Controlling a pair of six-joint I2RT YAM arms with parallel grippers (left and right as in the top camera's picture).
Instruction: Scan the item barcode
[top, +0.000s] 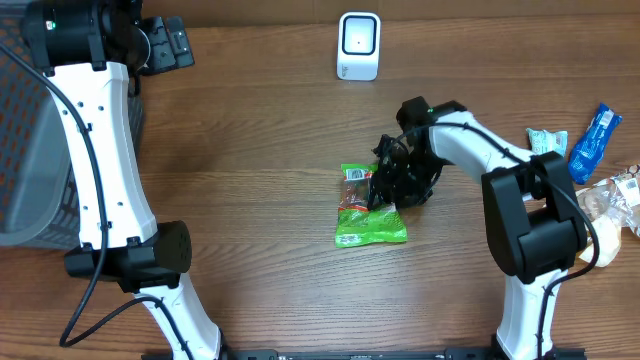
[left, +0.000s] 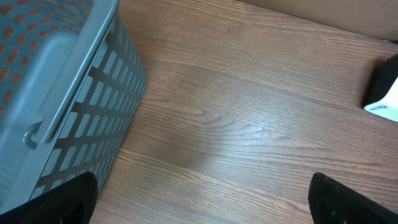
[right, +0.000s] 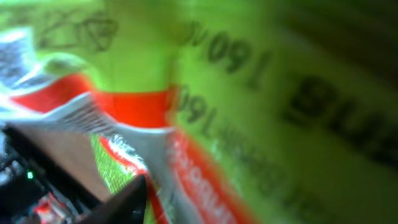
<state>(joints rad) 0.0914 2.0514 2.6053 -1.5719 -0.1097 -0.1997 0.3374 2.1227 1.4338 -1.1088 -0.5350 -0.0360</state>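
My right gripper reaches far over the packet's middle; next I open, back off, pinch the packet's side edge (top: 400, 221), then lift it to the scanner.
The item is a green snack packet (top: 365, 222) with red and white print, lying flat on the wooden table (top: 260, 150) near the middle. My right gripper (top: 385, 192) is down at the packet's upper right edge. In the right wrist view the packet (right: 249, 106) fills the blurred frame very close up, and only one dark fingertip (right: 124, 204) shows at the lower left, so its jaw state is unclear. The white scanner (top: 358, 45) stands at the table's far edge. My left gripper (top: 168, 45) sits at the far left, open (left: 202, 202) over bare wood.
A grey mesh basket (top: 30, 150) stands at the left edge, beside my left gripper (left: 62, 81). Other items lie at the right edge: a blue packet (top: 595, 132), a teal and white packet (top: 547, 142) and a clear bag (top: 612, 200).
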